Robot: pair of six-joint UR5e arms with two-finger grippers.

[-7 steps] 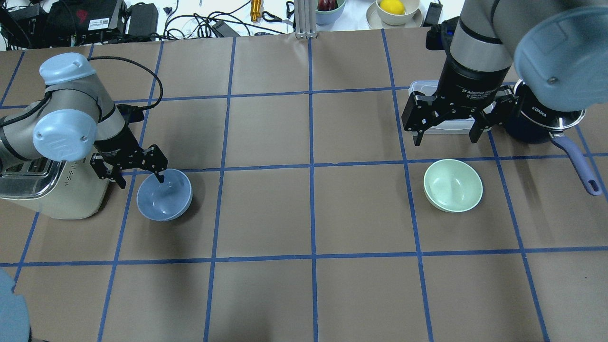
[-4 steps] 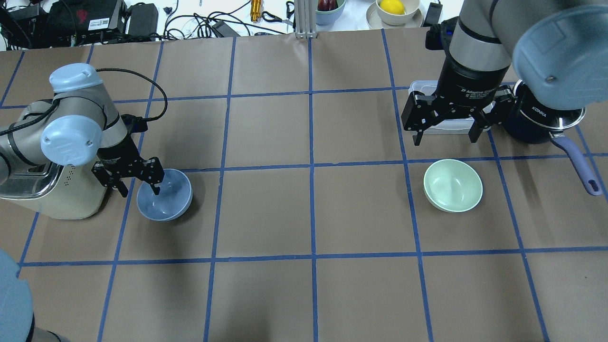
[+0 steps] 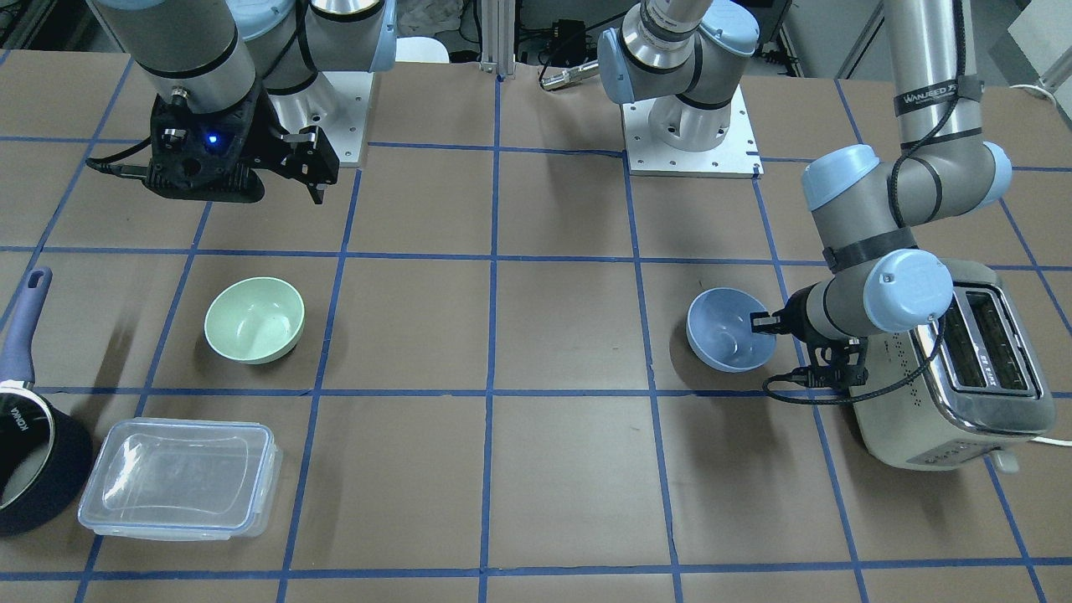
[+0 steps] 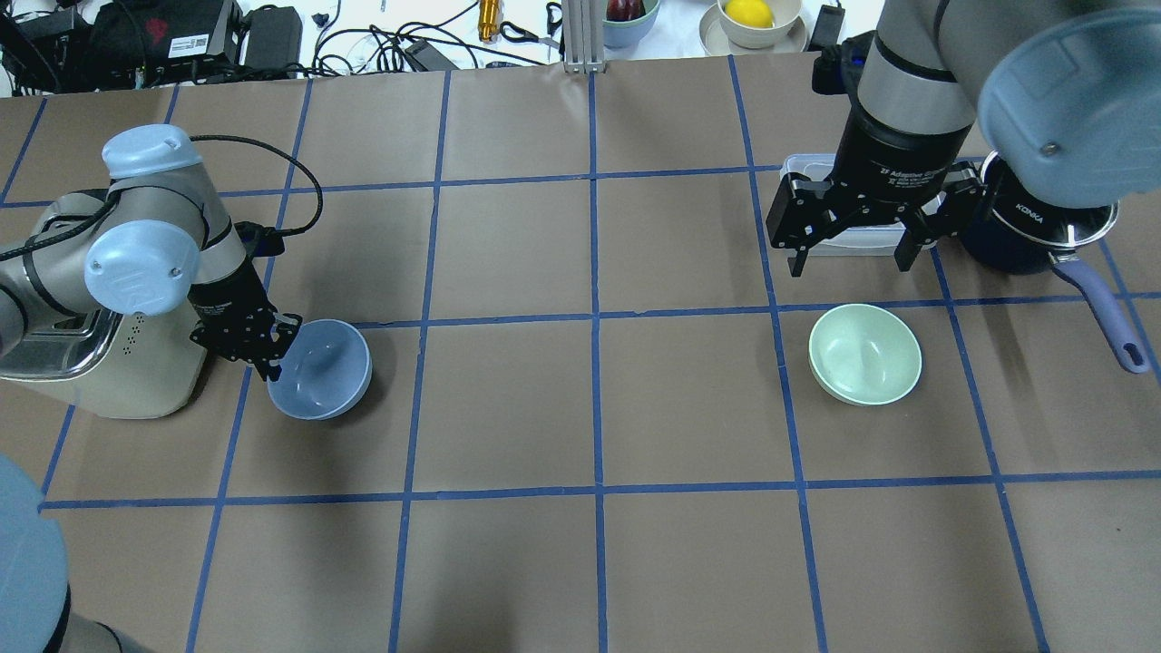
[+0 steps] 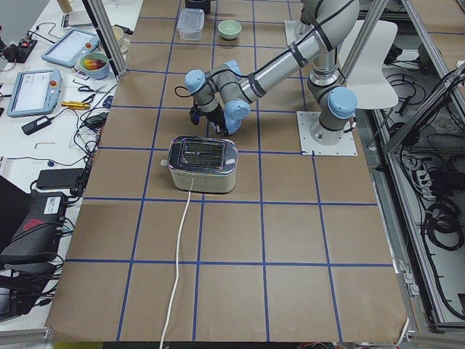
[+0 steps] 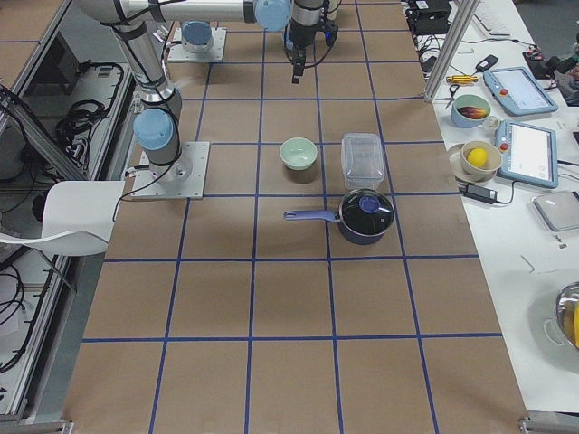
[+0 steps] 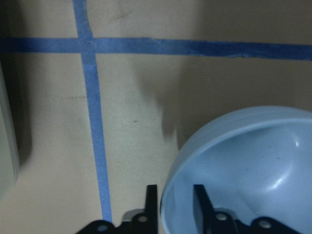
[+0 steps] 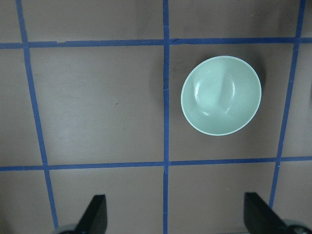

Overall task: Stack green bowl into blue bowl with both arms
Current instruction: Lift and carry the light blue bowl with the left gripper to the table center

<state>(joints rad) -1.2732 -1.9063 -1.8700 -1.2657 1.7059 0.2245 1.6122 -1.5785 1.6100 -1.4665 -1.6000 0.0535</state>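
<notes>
I will release the blue bowl with my left gripper over the table's middle tape line (image 3: 471, 355), between green bowl and toaster.
The pale blue bowl (image 4: 322, 370) sits on the table's left part, next to the toaster. My left gripper (image 4: 272, 356) comes in low from the toaster side and is shut on the bowl's near rim. In the left wrist view one finger (image 7: 152, 204) is outside the blue bowl (image 7: 253, 165) and the other inside it. The mint-green bowl (image 4: 865, 354) stands upright and empty on the right part. My right gripper (image 4: 851, 265) hangs open above the table just behind it, touching nothing. The green bowl (image 8: 221, 95) also shows in the right wrist view.
A cream and steel toaster (image 4: 100, 367) stands right beside my left arm. A clear plastic lidded box (image 3: 180, 477) and a dark saucepan (image 4: 1034, 238) with a blue handle stand behind the green bowl. Bowls of fruit and cables lie beyond the far table edge.
My left gripper lowered over the blue bowl's rim and closed on it; the bowl shifted slightly to the right. The right gripper and green bowl stayed put.
</notes>
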